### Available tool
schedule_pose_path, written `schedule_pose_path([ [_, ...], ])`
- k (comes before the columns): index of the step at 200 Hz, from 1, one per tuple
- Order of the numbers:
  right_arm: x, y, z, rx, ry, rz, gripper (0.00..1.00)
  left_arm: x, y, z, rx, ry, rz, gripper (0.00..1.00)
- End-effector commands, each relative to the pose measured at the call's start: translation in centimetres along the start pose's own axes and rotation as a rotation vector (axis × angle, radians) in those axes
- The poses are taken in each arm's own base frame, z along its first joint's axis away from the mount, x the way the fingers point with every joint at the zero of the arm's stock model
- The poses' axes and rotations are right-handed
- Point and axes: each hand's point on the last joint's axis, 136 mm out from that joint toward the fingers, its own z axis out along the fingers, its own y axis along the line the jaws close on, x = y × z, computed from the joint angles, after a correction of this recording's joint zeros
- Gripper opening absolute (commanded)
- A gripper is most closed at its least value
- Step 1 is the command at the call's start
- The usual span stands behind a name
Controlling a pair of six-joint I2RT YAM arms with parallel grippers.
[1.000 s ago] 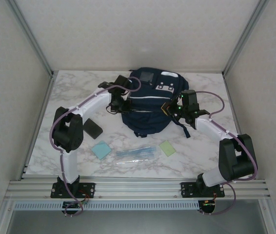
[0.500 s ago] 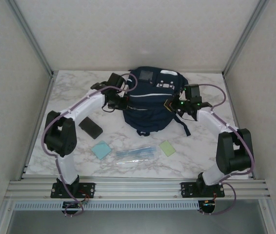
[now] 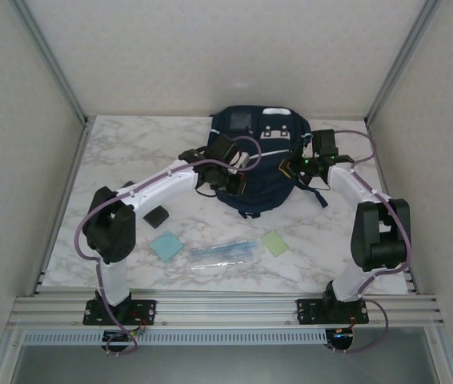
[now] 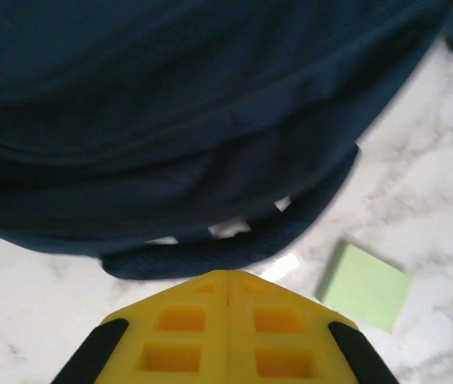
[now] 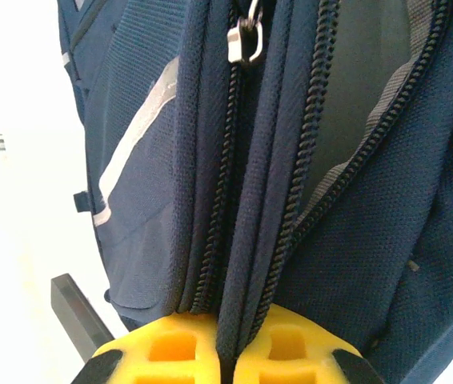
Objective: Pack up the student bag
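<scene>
The bag's opening narrows to a slit beside my right gripper, which already has its back edge [image 5: 316, 92], so next I should let go and take that edge again while my left gripper holds its corner.
The student bag [image 3: 268, 164], dark navy with a thin white stripe and a grey patch, stands at the back middle of the marble table. My right gripper [image 3: 287, 166] is at its right side, shut on a fold of the bag's fabric beside the zipper teeth [image 5: 234, 208]; a metal zipper pull [image 5: 246, 40] hangs further up. My left gripper [image 3: 238, 182] hovers over the bag's lower left front, shut with nothing between its yellow fingertips [image 4: 178, 320]. Just beyond them in the left wrist view lies the bag's [image 4: 170, 120] bottom edge on the table.
On the table in front of the bag lie a small black block [image 3: 156, 214], a light blue pad [image 3: 166, 246], a clear sleeve of pens [image 3: 222, 252] and a green pad [image 3: 274, 242] [image 4: 366, 284]. Walls enclose the table on three sides.
My left arm has swung right, from the bag's left side to over its lower front. The bag and my right gripper holding it have shifted back and slightly right.
</scene>
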Motion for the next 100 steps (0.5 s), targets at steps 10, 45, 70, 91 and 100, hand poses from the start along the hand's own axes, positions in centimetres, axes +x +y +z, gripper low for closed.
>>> schedule_pose_path([
  [10, -2.1, 3.7, -4.9, -0.105, -0.108, -0.044, 0.00, -3.8, 2.2, -1.5, -0.165, -0.118, 0.052, 0.43],
  [45, -2.1, 5.4, -6.5, -0.164, -0.080, -0.045, 0.00, -6.2, 2.1, -1.2, -0.198, -0.178, 0.196, 0.66],
  [70, -2.3, 6.3, -6.5, -0.228, -0.042, -0.019, 0.00, -5.7, 0.4, -0.1, -0.132, -0.153, 0.304, 0.71],
  [91, -2.5, 7.1, -6.5, -0.279, -0.015, -0.007, 0.00, -5.0, -0.4, 1.1, -0.099, -0.122, 0.374, 0.73],
  [100, -2.6, 7.3, -6.6, -0.291, -0.005, -0.003, 0.00, -4.6, -0.7, 1.5, -0.088, -0.105, 0.398, 0.74],
])
